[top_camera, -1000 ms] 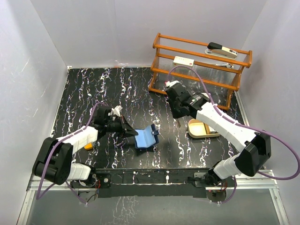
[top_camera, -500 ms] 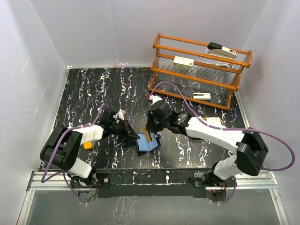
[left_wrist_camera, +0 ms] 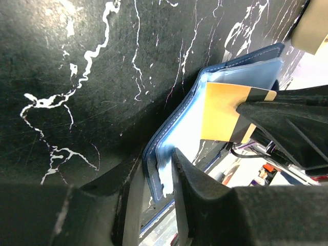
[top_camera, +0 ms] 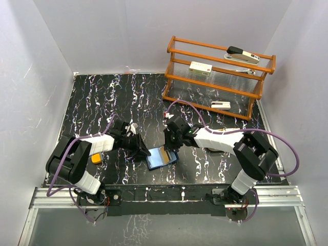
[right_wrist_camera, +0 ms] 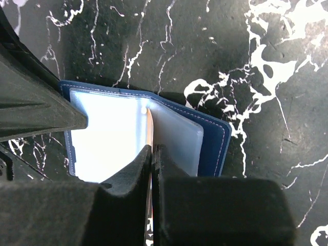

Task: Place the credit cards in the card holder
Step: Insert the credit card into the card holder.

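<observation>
I have the card holder's edge sitting loose between my left gripper's parted fingertips, so I should pinch the navy cover (left_wrist_camera: 150, 152) firmly with that gripper before the credit card goes in.
The card holder (top_camera: 163, 158) lies open on the black marbled table, navy outside with clear pale sleeves (left_wrist_camera: 179, 138) inside. My left gripper (top_camera: 145, 150) is at its left edge. Its jaws (left_wrist_camera: 158, 156) stand slightly apart, with the navy cover and sleeve edges loosely between them. My right gripper (top_camera: 171, 146) comes in from the right, shut on an orange credit card (left_wrist_camera: 223, 110) with a dark stripe. Seen edge-on, the credit card (right_wrist_camera: 149, 125) runs from the shut gripper (right_wrist_camera: 152, 147) into the fold between two sleeves of the card holder (right_wrist_camera: 212, 141).
A wooden rack (top_camera: 220, 77) stands at the back right with white devices (top_camera: 200, 66) on its shelves. A small orange object (top_camera: 96, 159) lies beside the left arm. Both arms crowd the front middle of the table.
The right arm swung left and down, carrying the card to the holder's sleeves. The holder went from propped up to lying flatter. The left jaws parted a little.
</observation>
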### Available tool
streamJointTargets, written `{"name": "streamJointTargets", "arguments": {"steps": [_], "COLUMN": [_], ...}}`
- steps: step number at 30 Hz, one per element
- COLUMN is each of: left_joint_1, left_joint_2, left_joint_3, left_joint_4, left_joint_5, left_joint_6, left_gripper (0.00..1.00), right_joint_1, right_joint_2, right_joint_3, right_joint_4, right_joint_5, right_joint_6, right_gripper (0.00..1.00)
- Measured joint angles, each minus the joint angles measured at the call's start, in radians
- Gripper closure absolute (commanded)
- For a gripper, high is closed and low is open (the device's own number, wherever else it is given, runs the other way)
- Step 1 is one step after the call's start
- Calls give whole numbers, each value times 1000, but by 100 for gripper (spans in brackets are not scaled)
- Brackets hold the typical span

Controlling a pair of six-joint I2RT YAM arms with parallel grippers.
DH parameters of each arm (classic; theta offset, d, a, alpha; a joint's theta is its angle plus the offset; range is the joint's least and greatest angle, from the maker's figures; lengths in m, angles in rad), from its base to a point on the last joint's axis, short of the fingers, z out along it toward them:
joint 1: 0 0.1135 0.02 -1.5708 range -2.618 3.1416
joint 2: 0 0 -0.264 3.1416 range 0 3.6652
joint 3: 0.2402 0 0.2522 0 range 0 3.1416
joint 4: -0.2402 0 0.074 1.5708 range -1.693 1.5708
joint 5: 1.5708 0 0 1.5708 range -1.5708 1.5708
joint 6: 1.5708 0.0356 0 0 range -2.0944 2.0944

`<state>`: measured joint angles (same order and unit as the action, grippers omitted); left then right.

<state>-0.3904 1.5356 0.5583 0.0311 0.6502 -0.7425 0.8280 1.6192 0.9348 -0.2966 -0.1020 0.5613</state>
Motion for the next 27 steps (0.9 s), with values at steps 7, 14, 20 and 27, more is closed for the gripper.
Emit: {"name": "streamJointTargets", "arguments": {"steps": [7,14,20,27], "left_joint_1": [0,0,0,-2], "left_joint_2": [-4,-40,-66,-57], "left_joint_3": [8,18,16,16], "left_joint_4": [-27,-95,-100,-106], "left_joint_5": [-3,-47,-49,-66], "left_joint_6": [34,64,63,93], "left_gripper": [74,99,100,100], "right_joint_1": [-22,-46,-50,-59], "right_joint_2": [5,7,9,6], "right_joint_3": [-21,-47,-50,-52], "right_joint_4": [50,88,99,100], "right_joint_5": [-29,-56,-75,-132], "right_joint_6": [-5,-5,-2,30], "right_gripper": [100,100,100,100]}}
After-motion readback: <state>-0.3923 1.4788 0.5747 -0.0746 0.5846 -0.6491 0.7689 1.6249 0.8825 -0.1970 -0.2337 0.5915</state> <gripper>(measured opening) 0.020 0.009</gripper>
